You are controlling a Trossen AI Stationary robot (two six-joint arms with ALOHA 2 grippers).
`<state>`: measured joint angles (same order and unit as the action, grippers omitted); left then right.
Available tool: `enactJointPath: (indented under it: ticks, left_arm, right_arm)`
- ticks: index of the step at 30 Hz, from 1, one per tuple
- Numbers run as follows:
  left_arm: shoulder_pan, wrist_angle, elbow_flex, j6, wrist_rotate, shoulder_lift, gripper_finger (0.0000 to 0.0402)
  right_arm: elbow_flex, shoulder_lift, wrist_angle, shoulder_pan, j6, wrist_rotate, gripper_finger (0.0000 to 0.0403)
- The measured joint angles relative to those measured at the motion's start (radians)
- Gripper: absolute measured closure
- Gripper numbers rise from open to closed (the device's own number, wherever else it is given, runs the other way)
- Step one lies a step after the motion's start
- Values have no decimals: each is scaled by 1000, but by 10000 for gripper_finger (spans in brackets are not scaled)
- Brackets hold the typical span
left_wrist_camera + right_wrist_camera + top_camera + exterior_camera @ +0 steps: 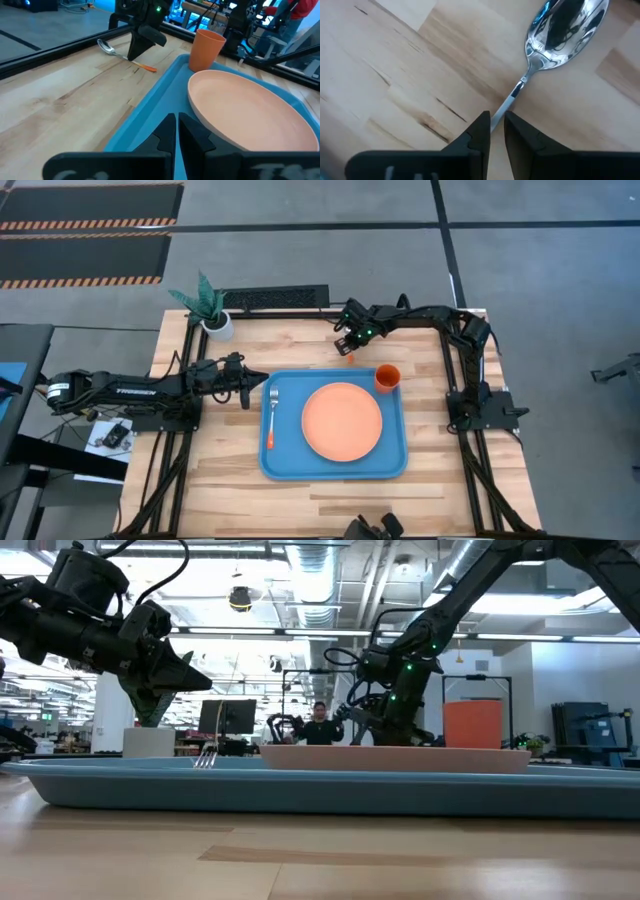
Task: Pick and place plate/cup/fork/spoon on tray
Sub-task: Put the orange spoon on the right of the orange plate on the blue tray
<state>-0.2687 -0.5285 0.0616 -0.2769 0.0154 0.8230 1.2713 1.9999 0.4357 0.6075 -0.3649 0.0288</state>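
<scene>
The spoon's bowl is close to my right gripper's fingers, so next I grip nearer the spoon's orange handle (350, 359) and bring the spoon toward my left gripper.
The spoon (565, 30), with a silver bowl and an orange handle (147, 67), lies flat on the wooden table beyond the blue tray's (268, 465) far edge. My right gripper (497, 120) points steeply down over it, its fingers a narrow gap apart on either side of the metal shaft. The salmon plate (342, 421), the fork (272, 415) and the orange cup (387, 377) rest inside the tray. My left gripper (245, 390) hovers shut by the tray's left rim with nothing in it. My right gripper's fingers (480, 130) stand on either side of the spoon's metal shaft (512, 97), between the bowl and the orange handle, coming from above and lying across it. Whether they touch the shaft, I cannot tell. The spoon lies flat on the table.
A white pot with a green plant (212, 310) stands at the table's far left corner, and a black grille (272, 298) lies along the far edge. Bare wood shows in front of the tray. A person (320, 722) is in the room beyond the table.
</scene>
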Motion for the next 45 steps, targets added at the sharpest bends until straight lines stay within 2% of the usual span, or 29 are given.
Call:
enactJointPath:
  ticks: [6, 10, 15, 20, 25, 31, 34, 39, 45]
  left_arm:
    - [0, 0, 0, -25, 4, 0, 395]
    - [0, 0, 0, -47, 25, 0, 395]
    - [-16, 1, 17, -69, 26, 0, 395]
    - [-69, 94, 53, -87, 22, 0, 395]
    - [-138, 183, 94, -95, -30, 0, 395]
    - [-210, 186, 110, -95, -117, 0, 378]
    - [-222, 191, 110, -95, -162, 3, 356]
    - [-222, 196, 110, -95, -168, 31, 320]
    - [-222, 195, 110, -95, -167, 88, 304]
  right_arm:
    - [0, 0, 29, 1, -1, -5, 327]
    - [0, -2, 69, -1, 0, -47, 326]
    - [-1, -2, 43, -17, 35, -58, 330]
    - [-2, -1, 16, -32, 87, -58, 352]
    - [-4, 2, -43, -54, 156, -56, 383]
    - [-5, 5, -136, -66, 164, -11, 397]
    - [-5, 5, -146, -70, 159, 12, 393]
    - [-5, 4, -141, -86, 156, 22, 376]
    - [-3, -6, -62, -99, 127, 10, 310]
